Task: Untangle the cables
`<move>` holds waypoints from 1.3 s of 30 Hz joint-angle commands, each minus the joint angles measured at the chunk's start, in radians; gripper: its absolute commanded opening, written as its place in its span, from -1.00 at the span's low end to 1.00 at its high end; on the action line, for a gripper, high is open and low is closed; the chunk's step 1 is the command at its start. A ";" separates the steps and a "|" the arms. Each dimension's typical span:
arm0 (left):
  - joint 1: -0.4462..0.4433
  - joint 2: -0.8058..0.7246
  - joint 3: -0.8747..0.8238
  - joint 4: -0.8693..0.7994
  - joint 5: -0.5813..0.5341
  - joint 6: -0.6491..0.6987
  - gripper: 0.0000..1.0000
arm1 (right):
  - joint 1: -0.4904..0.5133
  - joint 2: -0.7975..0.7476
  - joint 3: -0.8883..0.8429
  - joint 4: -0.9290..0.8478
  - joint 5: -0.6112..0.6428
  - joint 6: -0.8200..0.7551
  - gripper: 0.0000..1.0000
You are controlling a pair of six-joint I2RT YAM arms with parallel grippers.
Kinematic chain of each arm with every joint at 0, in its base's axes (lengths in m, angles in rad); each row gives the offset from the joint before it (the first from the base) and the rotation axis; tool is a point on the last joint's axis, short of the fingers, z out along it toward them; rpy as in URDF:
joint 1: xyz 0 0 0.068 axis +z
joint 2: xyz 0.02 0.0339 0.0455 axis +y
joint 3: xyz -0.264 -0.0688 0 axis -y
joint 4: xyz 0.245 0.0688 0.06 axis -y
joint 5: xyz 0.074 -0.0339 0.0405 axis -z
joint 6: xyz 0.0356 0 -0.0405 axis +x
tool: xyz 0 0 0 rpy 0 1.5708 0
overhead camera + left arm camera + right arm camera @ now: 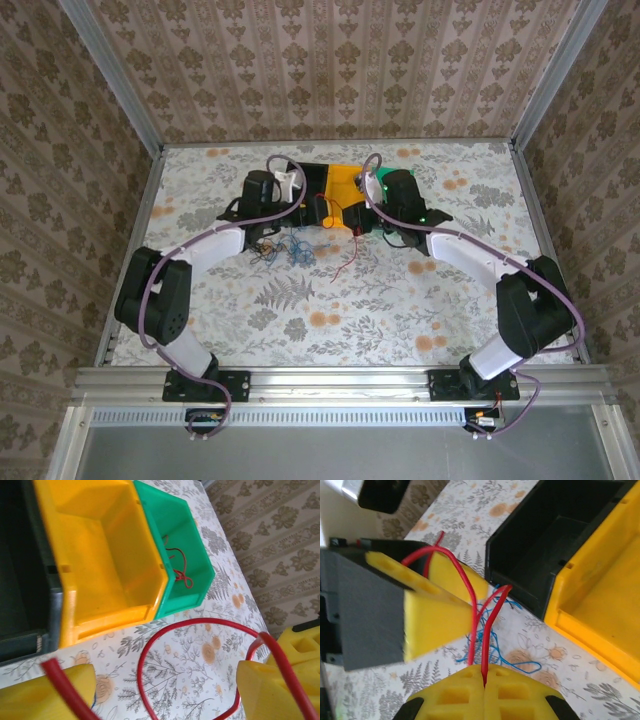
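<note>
The red cable hangs over the left gripper's finger, so next the left gripper should close and hold the cable (456, 565) between its fingers.
My right gripper (485, 682) is shut on a thin red cable (487, 630), which rises from its closed yellow tips and drapes over both fingers (437, 607) of the left gripper. My left gripper (165, 690) stands wide open well above the table, with the red cable (150, 650) looping in the air between its fingers (272, 687) and lying across both. A tangle of blue cables (497, 647) lies on the table under the grippers, in the top view (298, 248) beside dark wires (265, 248). Another red wire (181, 569) lies in the green bin (197, 587).
Three bins stand side by side at the back: black bin (318, 182), empty yellow bin (107, 555) and the green one. Both arms reach in close together in front of them. The floral tablecloth (330, 310) is walled by a metal frame.
</note>
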 commanded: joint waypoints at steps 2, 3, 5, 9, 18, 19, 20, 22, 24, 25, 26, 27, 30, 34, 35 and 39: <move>-0.010 0.020 0.047 0.041 0.059 -0.021 0.33 | 0.016 0.032 0.042 0.067 -0.092 0.055 -1.00; -0.010 0.021 0.048 0.040 0.059 -0.021 0.29 | 0.016 0.035 0.045 0.068 -0.093 0.057 -1.00; -0.010 0.022 0.050 0.039 0.065 -0.022 0.18 | 0.016 0.041 0.047 0.066 -0.089 0.056 -1.00; -0.010 0.023 0.053 0.038 0.078 -0.024 -0.10 | 0.014 0.053 0.047 0.053 -0.096 0.051 -1.00; -0.011 0.021 0.056 0.035 0.070 -0.027 -0.62 | -0.011 0.056 0.014 0.064 -0.084 0.072 -1.00; -0.012 0.022 0.057 0.033 0.068 -0.027 -0.66 | -0.011 0.057 0.012 0.063 -0.082 0.071 -1.00; -0.012 0.021 0.058 0.032 0.066 -0.027 -0.68 | -0.011 0.058 0.013 0.062 -0.084 0.072 -1.00; -0.013 0.019 0.058 0.027 0.054 -0.024 -0.73 | -0.010 0.061 0.010 0.065 -0.093 0.075 -1.00; -0.015 0.015 0.058 0.016 0.038 -0.019 -0.74 | -0.007 0.060 0.009 0.070 -0.105 0.079 -0.99; -0.016 0.015 0.060 0.006 0.027 -0.014 -0.77 | -0.004 0.057 0.009 0.071 -0.110 0.079 -0.98; -0.017 0.014 0.061 -0.003 0.024 -0.008 -0.79 | 0.000 0.054 0.009 0.073 -0.111 0.080 -0.98; -0.018 0.013 0.063 -0.017 -0.007 0.000 -0.83 | 0.005 0.051 0.009 0.076 -0.114 0.082 -0.97; -0.022 0.015 0.063 -0.040 -0.032 0.014 -0.87 | 0.019 0.045 0.018 0.083 -0.127 0.093 -0.91; -0.027 0.019 0.067 -0.055 -0.049 0.021 -0.89 | 0.040 0.044 0.035 0.079 -0.155 0.095 -0.72; -0.027 0.020 0.067 -0.056 -0.053 0.021 -0.89 | 0.044 0.046 0.040 0.075 -0.159 0.094 -0.65; -0.030 0.024 0.074 -0.066 -0.056 0.029 -0.90 | 0.057 0.053 0.044 0.076 -0.159 0.108 -0.42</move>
